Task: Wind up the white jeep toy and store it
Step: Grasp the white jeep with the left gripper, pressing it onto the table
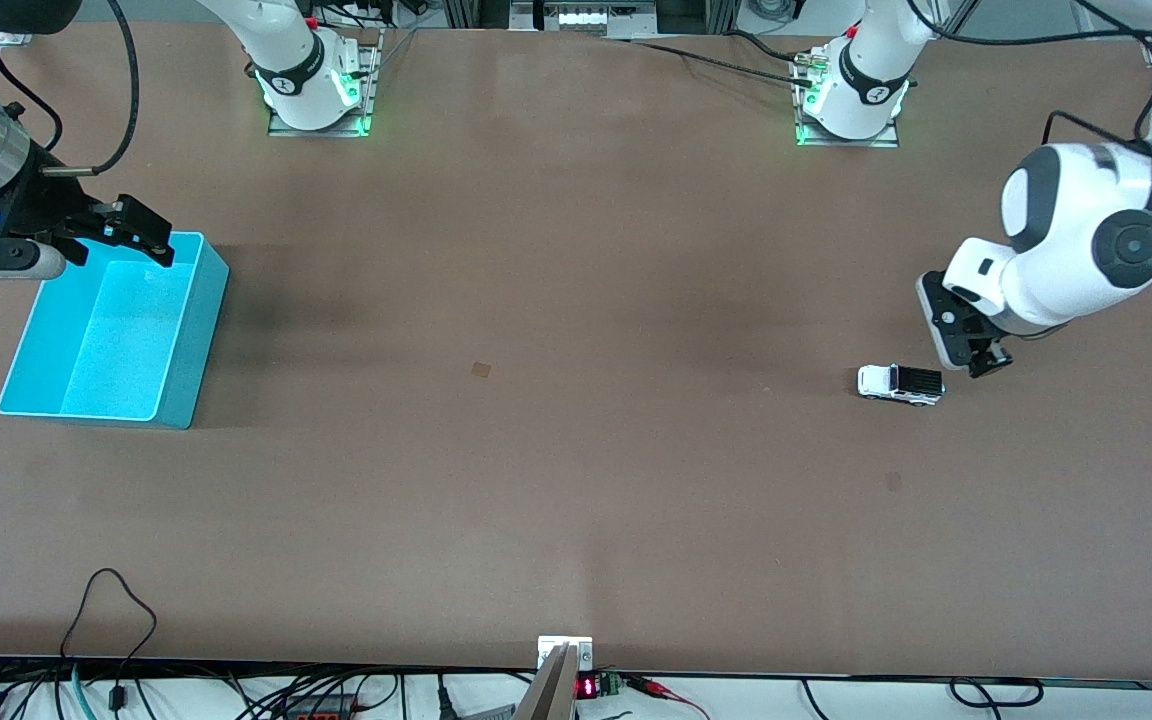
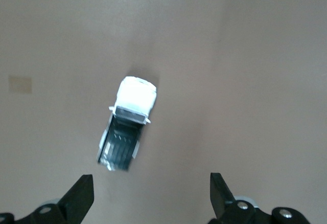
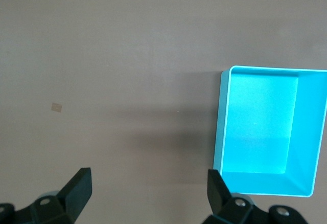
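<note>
Next, my left gripper grips the sides of the jeep's black roof panel (image 1: 920,382) (image 2: 119,143), leaving the white front of the white toy jeep sticking out.
The white jeep toy (image 1: 899,383) stands on its wheels on the brown table toward the left arm's end, with its black roof panel up. It also shows in the left wrist view (image 2: 127,127). My left gripper (image 1: 986,360) is open and empty, well up in the air near the jeep and not touching it; its own view (image 2: 150,196) shows both fingers spread wide. The turquoise bin (image 1: 191,330) stands empty at the right arm's end. My right gripper (image 1: 121,250) is open and empty, up in the air by the bin's rim (image 3: 220,127).
A small tan patch (image 1: 481,370) marks the middle of the table. Cables and a small box with a red display (image 1: 586,686) lie along the table edge nearest the front camera. Both arm bases stand on the edge farthest from it.
</note>
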Action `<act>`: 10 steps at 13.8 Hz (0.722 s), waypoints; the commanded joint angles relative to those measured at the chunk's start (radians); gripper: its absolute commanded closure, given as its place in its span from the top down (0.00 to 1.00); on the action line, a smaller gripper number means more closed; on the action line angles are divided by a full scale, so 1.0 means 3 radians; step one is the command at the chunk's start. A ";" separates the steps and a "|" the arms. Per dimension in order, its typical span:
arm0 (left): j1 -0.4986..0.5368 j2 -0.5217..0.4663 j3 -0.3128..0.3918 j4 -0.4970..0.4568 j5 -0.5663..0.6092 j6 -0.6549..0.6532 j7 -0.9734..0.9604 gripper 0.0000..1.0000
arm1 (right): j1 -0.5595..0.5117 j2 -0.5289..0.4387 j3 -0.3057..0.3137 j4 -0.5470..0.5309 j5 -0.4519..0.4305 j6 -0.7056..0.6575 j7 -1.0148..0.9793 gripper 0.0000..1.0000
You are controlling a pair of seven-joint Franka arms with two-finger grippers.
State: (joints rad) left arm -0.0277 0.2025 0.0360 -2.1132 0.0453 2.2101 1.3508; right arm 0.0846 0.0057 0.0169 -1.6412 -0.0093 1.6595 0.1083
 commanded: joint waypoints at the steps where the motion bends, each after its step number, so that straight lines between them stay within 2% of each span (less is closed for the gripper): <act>1: 0.0097 0.0321 -0.0007 0.0013 0.0084 0.0491 0.0360 1.00 | -0.0006 -0.0080 0.0010 -0.0067 -0.0020 -0.0020 0.0002 1.00; 5: 0.0108 0.0623 -0.0007 0.0008 0.0084 0.0870 0.0381 1.00 | -0.0006 -0.0080 0.0010 -0.0067 -0.0020 -0.0020 0.0002 1.00; 9: 0.0103 0.0736 -0.0007 0.0008 0.0089 0.0972 0.0391 1.00 | -0.0006 -0.0080 0.0005 -0.0067 -0.0020 -0.0020 0.0002 1.00; 10: 0.0108 0.0757 -0.0012 0.0008 0.0084 0.0988 0.0457 0.96 | -0.0006 -0.0080 0.0010 -0.0067 -0.0020 -0.0020 0.0002 1.00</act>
State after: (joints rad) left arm -0.0029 0.4204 0.0366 -2.1220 0.0456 2.4956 1.4534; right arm 0.0846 0.0057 0.0169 -1.6414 -0.0093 1.6593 0.1083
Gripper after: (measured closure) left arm 0.000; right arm 0.000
